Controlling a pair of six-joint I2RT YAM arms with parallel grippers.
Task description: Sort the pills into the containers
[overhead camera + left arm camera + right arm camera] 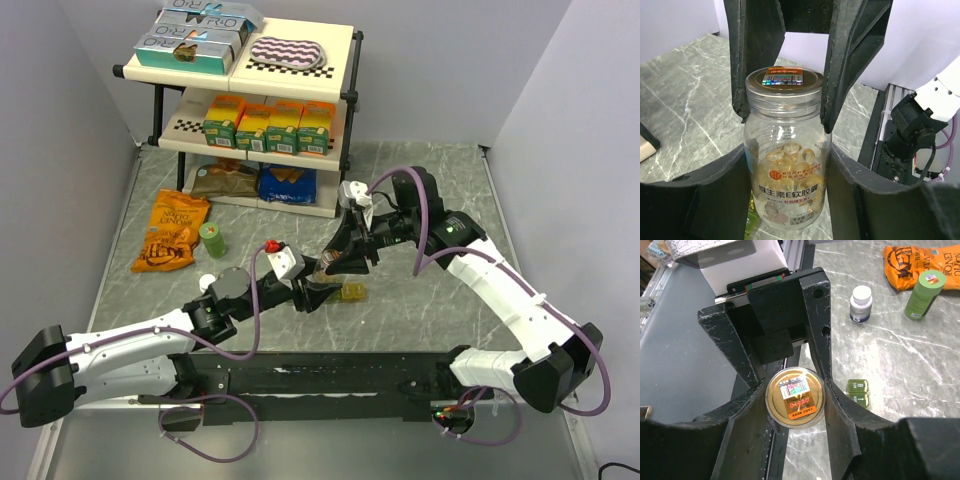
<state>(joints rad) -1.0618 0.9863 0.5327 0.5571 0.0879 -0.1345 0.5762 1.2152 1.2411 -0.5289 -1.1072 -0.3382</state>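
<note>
My right gripper will let go of the gold-capped pill jar on the open table [423,260] well past the containers' yellow end.
A clear pill bottle [786,180] of yellow softgels is held up in the air over the table's middle [322,288]. My left gripper [787,167] is shut on its body from the sides. My right gripper [795,392] comes down from above and is shut on its gold stickered cap [795,407], also seen in the left wrist view [784,80]. The containers [352,291], a green-to-yellow compartment strip, lie on the table just right of the bottle. Two dark green lidded compartments [858,391] show in the right wrist view; the rest is hidden behind the fingers.
A white-capped bottle [861,303], a green cylindrical bottle [925,293] and an orange snack bag [172,232] lie at the left. A three-tier shelf rack [345,95] with boxes stands at the back. The black base rail [330,375] runs along the near edge.
</note>
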